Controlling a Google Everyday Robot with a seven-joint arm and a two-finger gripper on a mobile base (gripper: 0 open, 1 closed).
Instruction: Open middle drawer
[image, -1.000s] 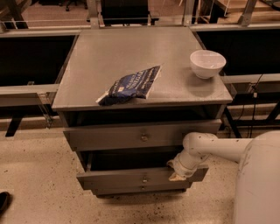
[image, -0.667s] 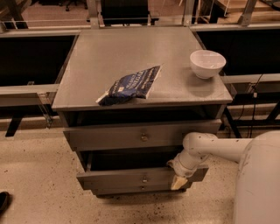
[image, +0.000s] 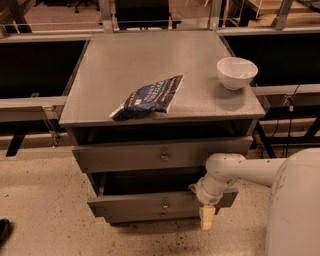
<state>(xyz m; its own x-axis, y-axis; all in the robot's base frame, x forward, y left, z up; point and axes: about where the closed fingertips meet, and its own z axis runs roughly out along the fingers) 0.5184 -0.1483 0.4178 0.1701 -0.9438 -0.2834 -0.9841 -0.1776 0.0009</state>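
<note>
Next, my gripper shifts toward the knob, grips the front's top edge (image: 182, 194) and pulls, since it hangs near the end of the middle drawer, which stands partly open.
The middle drawer (image: 150, 204) is a grey flat front with a small round knob (image: 165, 204). It stands pulled out from the cabinet, with a dark gap above it showing its interior. My gripper (image: 207, 219) hangs on the white arm (image: 235, 172) at the drawer's right end, in front of the drawer front and reaching below its lower edge. It points downward and sits well right of the knob. The taller top drawer (image: 160, 156) is above, and the thin bottom drawer (image: 150, 216) is just below.
On the cabinet top (image: 150, 65) lie a dark blue snack bag (image: 149, 98) and a white bowl (image: 237, 72). Dark-framed structures flank the cabinet on both sides. Speckled floor (image: 45, 200) lies in front. My white body (image: 295, 205) fills the right foreground.
My gripper has tilted downward at the right end of the middle drawer front, its fingers now reaching below the front's lower edge. The drawer stays pulled out about as far.
</note>
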